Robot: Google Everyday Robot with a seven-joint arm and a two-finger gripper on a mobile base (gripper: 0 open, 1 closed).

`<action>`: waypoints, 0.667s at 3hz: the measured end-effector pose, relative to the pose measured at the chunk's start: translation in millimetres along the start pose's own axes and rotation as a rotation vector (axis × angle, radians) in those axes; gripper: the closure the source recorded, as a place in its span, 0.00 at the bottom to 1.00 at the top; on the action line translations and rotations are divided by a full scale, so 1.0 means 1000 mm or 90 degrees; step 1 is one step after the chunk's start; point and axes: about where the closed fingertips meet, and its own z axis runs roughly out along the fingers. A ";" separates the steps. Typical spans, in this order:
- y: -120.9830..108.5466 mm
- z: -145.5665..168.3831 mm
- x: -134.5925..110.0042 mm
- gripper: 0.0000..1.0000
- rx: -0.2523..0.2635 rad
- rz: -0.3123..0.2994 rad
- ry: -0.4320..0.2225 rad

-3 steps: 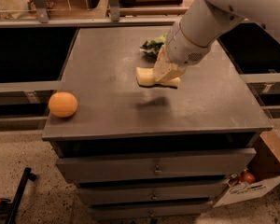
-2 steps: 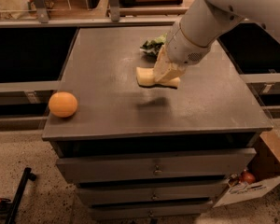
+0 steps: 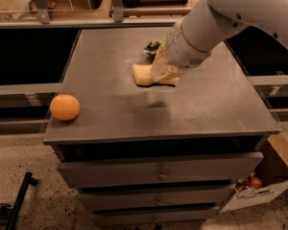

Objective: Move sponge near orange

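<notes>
Next, I release the sponge on the grey table top, beside and slightly (image 3: 111, 89) behind the orange.
The pale yellow sponge (image 3: 145, 75) hangs a little above the grey table top (image 3: 201, 109), near its middle, and casts a blurred shadow in front of it. My gripper (image 3: 162, 71) comes down from the upper right on the white arm and is shut on the sponge's right part. The orange (image 3: 65, 107) sits on the table near the front left corner, well to the left of the sponge and apart from it.
A green-and-white snack bag (image 3: 152, 46) lies on the table just behind the gripper. Drawers (image 3: 158, 174) are under the table top. A cardboard box (image 3: 264, 186) stands on the floor at the lower right. A black bar (image 3: 19, 200) lies on the floor at the lower left.
The gripper and the sponge have shifted slightly to the left, toward the orange. The orange and the snack bag have not moved.
</notes>
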 end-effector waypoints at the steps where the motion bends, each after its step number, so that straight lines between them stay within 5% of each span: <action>1: 0.001 0.003 -0.016 1.00 0.018 -0.056 -0.018; 2: 0.006 0.009 -0.035 1.00 0.016 -0.111 -0.038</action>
